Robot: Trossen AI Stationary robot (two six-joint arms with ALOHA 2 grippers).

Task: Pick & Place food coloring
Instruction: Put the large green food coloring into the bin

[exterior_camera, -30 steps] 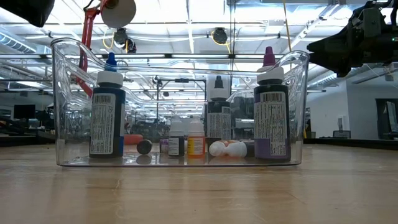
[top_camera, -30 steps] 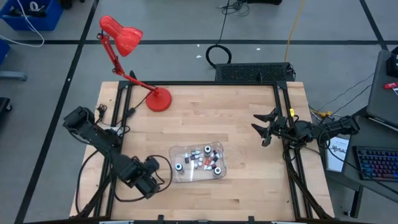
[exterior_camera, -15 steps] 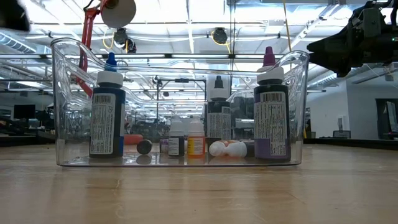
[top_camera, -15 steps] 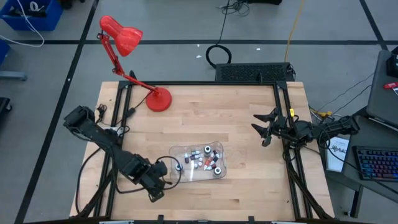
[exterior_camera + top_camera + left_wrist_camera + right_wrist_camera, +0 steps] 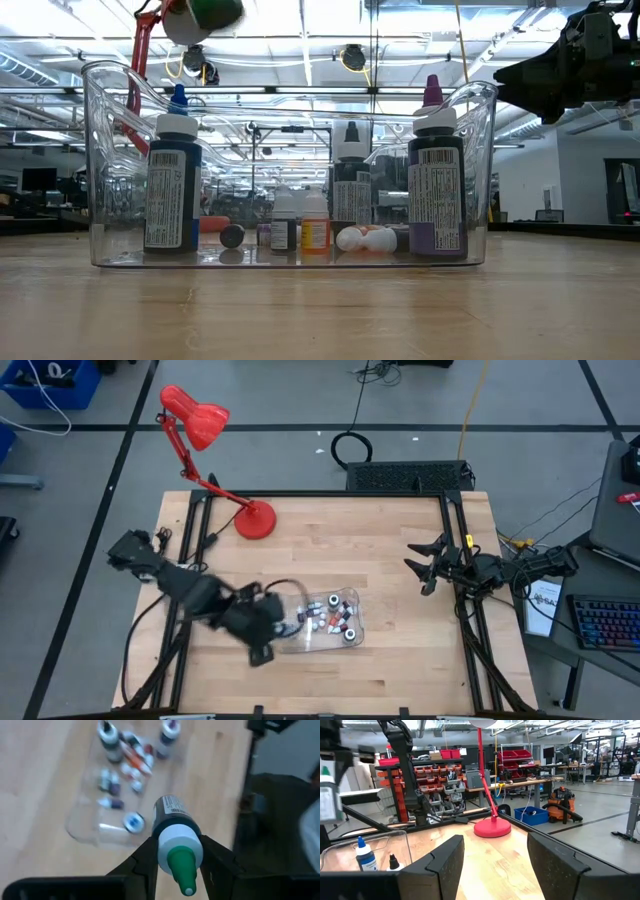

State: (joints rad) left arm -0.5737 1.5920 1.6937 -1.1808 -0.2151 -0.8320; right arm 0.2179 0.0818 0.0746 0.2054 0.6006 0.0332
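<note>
Next, my left gripper stands the green-tipped bottle up in the clear tray (image 5: 303, 635) (image 5: 147, 804), close beside the upright blue-tipped bottle.
My left gripper (image 5: 262, 628) hovers above the left end of the clear tray (image 5: 345, 645), shut on a dark-bodied food coloring bottle (image 5: 169, 812) with a white cap and a green tip. Several more bottles (image 5: 325, 615) are in the tray. Three of them stand upright on their bases (image 5: 175, 180) and small ones lie on the tray floor (image 5: 365, 238). In the left wrist view the tray (image 5: 85, 827) and its bottles (image 5: 120, 750) show beyond the held bottle. My right gripper (image 5: 425, 565) waits open near the table's right edge, its fingers apart in its wrist view (image 5: 495, 865). My left gripper pinches the bottle between its two fingers at the white cap (image 5: 167, 842), one finger (image 5: 142, 860) on each side. The green tip (image 5: 182, 872) points back toward the wrist and the dark body points away. The bottle is lifted clear, above the tray.
A red desk lamp (image 5: 255, 518) stands on its round base at the far left of the table, its arm reaching up and left. A black frame runs along the table's left, right and far edges. Bare wood lies between the tray and my right gripper.
My left arm has swung from the table's near-left area toward the tray, moving right and toward the far edge while carrying the bottle. It now sits over the tray's left end. The tray and its bottles have stayed put.
</note>
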